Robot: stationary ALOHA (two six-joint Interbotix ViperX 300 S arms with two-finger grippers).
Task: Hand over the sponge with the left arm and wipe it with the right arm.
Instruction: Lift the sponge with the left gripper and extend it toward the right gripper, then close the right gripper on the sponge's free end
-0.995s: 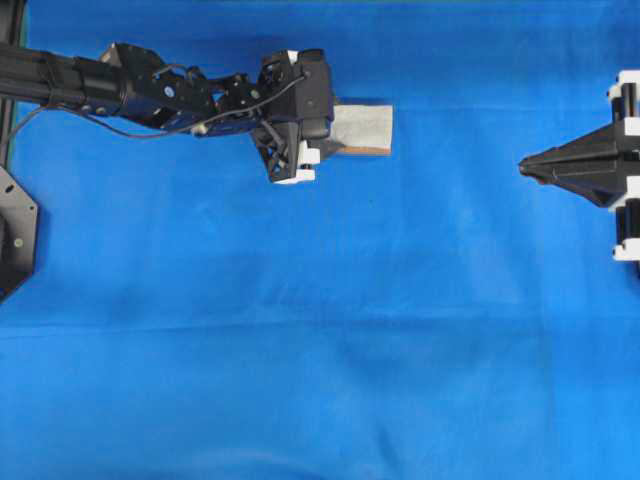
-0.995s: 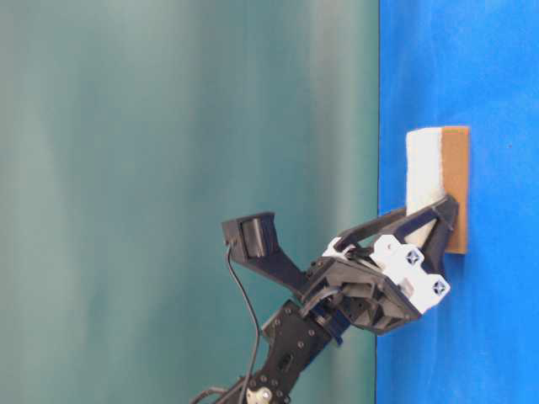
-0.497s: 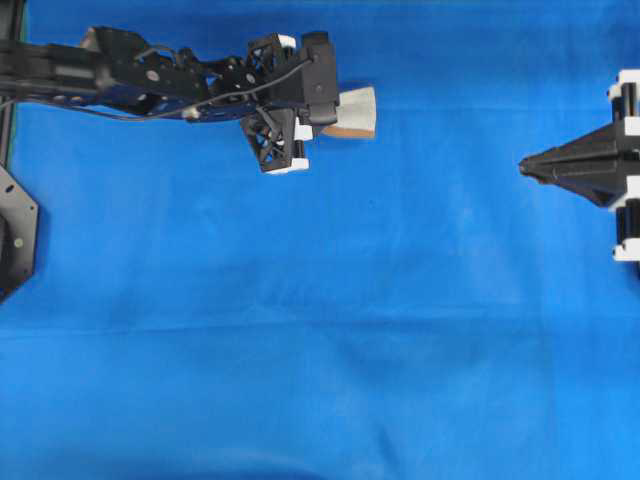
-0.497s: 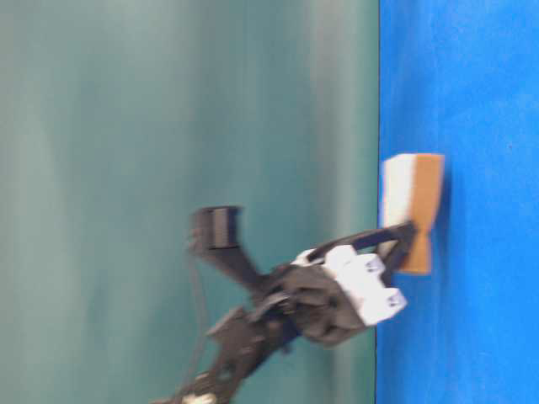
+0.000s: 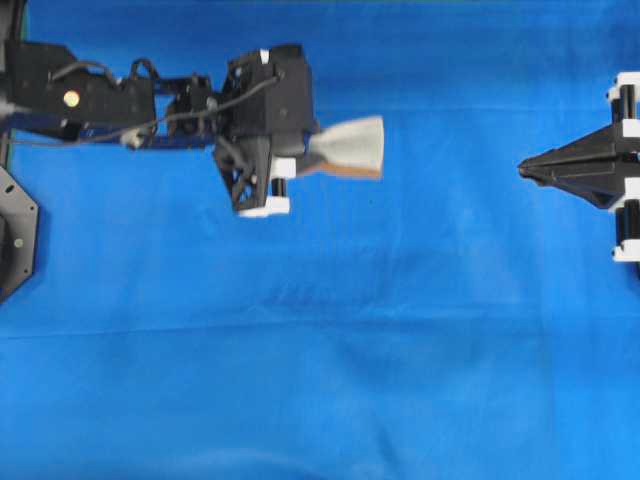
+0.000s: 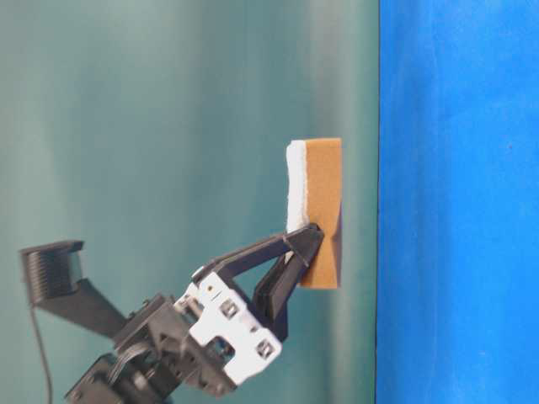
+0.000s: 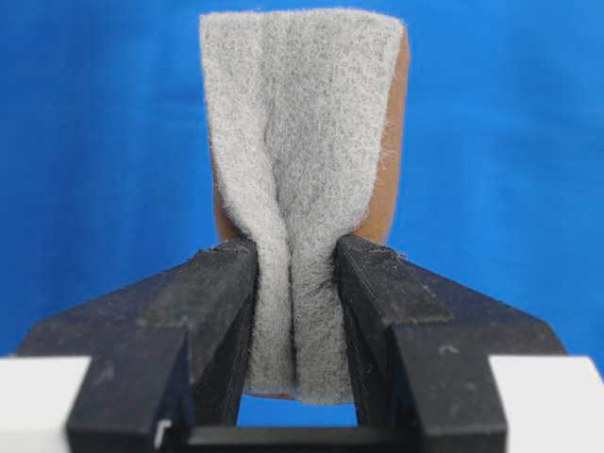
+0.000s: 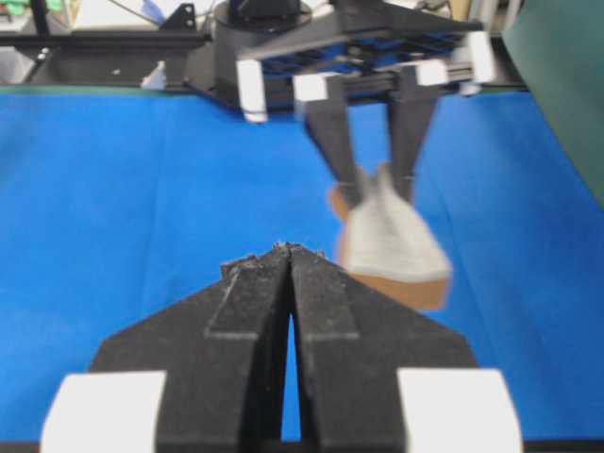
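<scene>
I should next close my right gripper on the loose end (image 5: 367, 147) (image 8: 396, 262) of the sponge, opposite the end that my left gripper pinches.
The sponge (image 5: 352, 145) hangs in the air above the blue cloth, grey-white fuzzy face up and orange-brown layer beneath. My left gripper (image 5: 305, 156) is shut on its near end. In the left wrist view the two black fingers (image 7: 226, 283) pinch the sponge (image 7: 302, 132) so that its fuzzy layer creases between them. From table level the sponge (image 6: 320, 210) is well clear of the cloth, held by the left gripper (image 6: 305, 240). My right gripper (image 5: 524, 168) stays at the right edge, shut and empty, its tips (image 8: 286, 250) pointing toward the sponge (image 8: 392, 241).
Blue cloth (image 5: 330, 350) covers the whole table. A black base plate (image 5: 12, 235) sits at the left edge. The left arm (image 5: 120, 95) stretches in from the upper left. A teal-green backdrop (image 6: 168, 126) stands behind the table.
The left gripper has closed on the sponge and lifted it off the cloth, pulling back slightly left. The right gripper has not moved.
</scene>
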